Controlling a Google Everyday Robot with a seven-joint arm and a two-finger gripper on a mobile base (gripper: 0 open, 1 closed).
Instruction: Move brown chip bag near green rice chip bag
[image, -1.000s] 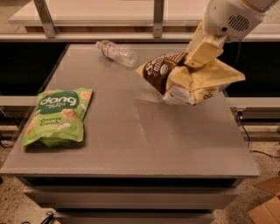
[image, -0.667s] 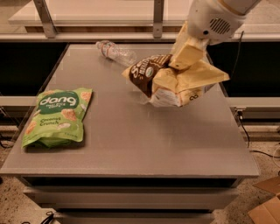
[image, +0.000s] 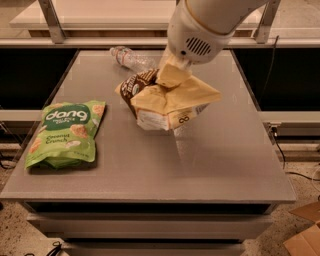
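I will use my gripper to set the brown chip bag, still hanging above the table's middle, down on the grey table (image: 106, 123) against the green rice chip bag.
The brown chip bag (image: 165, 100), cream-yellow with a dark brown panel, hangs crumpled above the middle of the grey table (image: 220, 165). My gripper (image: 172, 75) comes down from the white arm at the top and is shut on the bag's upper part, holding it off the surface. The green rice chip bag (image: 65, 132), light green with a dark green "dang" oval, lies flat at the table's left side, a short gap to the left of the held bag.
A clear plastic water bottle (image: 131, 57) lies on its side at the back of the table, behind the held bag. A cardboard box (image: 305, 237) sits on the floor at the lower right. Metal frame posts stand behind the table.
My gripper has carried the brown chip bag leftward and toward the front, from the table's right back to its middle, closer to the green bag. The green bag and bottle have not moved.
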